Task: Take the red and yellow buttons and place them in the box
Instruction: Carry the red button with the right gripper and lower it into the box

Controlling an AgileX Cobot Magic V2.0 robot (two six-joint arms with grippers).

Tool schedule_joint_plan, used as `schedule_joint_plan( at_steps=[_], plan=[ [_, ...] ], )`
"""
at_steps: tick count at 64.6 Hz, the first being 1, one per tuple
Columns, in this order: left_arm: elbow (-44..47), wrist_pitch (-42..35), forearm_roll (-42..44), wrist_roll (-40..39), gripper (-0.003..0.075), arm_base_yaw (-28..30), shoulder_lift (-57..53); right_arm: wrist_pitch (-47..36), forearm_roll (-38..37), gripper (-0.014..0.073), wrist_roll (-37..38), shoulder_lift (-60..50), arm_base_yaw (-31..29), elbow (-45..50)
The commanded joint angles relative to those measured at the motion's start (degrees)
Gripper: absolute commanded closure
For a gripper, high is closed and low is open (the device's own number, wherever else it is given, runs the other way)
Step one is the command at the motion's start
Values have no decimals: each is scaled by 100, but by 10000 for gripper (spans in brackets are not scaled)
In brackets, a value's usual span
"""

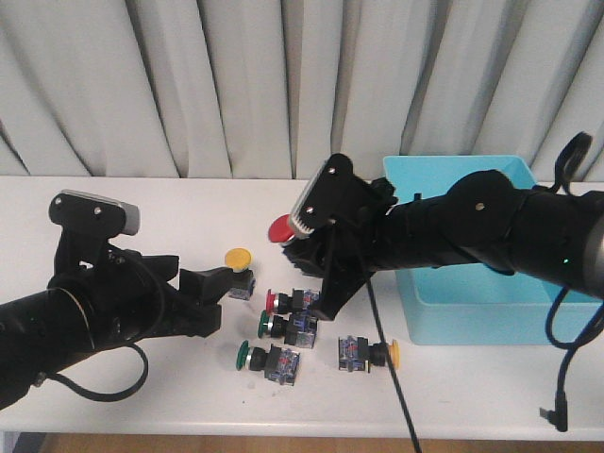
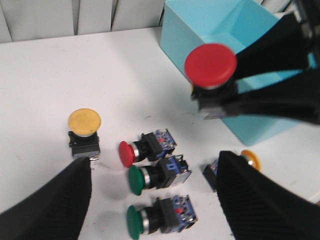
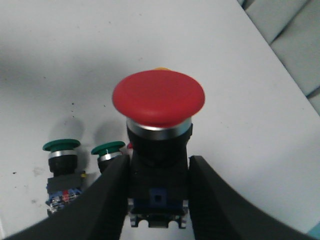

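Next, I release the red button with my right gripper on the light-blue box's bottom point(image 1: 501, 281), just behind the middle of the box's front side. The red button now hangs above the table.
The red button point(image 1: 279, 229), with a wide mushroom cap and a black body, hangs above the table left of the box, and my right gripper point(image 1: 296, 247) is shut on its body. In the right wrist view the cap point(image 3: 158, 100) fills the middle, with the fingers point(image 3: 112, 190) pressed on both sides of the body. The yellow button point(image 1: 238, 260) stands upright on the table just ahead of my left gripper point(image 1: 215, 300), which is open and empty. The left wrist view shows this yellow button point(image 2: 84, 122) beyond one fingertip. The light-blue box point(image 1: 472, 316) stands at the right.
A cluster of smaller switches lies between the arms: a red one point(image 1: 271, 301), two green ones point(image 1: 265, 326) point(image 1: 245, 356) and a small yellow one point(image 1: 394, 354). A black cable point(image 1: 396, 387) runs across the table's front. Curtains hang behind the table.
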Motion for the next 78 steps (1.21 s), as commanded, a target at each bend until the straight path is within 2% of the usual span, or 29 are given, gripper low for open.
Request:
schedule_joint_plan(
  at_steps=[1,8,12,25,31,35,42,51,63,78],
  plan=[
    [-154,-177,-17,361,197,-25,-166,-156,-709,373,974,-477,-134,-173],
    [-154,-23,-17,531,197,-25,-154,70,-1676,373,2449,-741,-311,-173],
    [-154,32,-17,588,197,-25,-154,420,-2418,370,3546,-913,-487,-173],
    [-154,79,-17,588,197,-25,-154,2277,-5278,368,6889,-1426,-1081,-173],
    [-154,91,-17,588,197,-25,-154,3017,-6244,366,8003,-1474,-1392,-173],
    [-154,122,-17,583,197,-25,-154,3260,-6547,365,8577,-1462,-1648,-173],
    [-154,221,-21,583,197,-25,-149,3218,-6535,363,8748,-1417,-2232,-173],
    [-154,316,-21,583,197,-25,-149,2976,-6158,361,8433,-1200,-2734,-184],
    [-154,351,-21,583,197,-25,-149,2712,-5769,356,7955,-710,-2837,-321],
    [-154,355,-21,583,197,-25,-149,2792,-5403,352,7731,218,-2837,-1210]
  ],
)
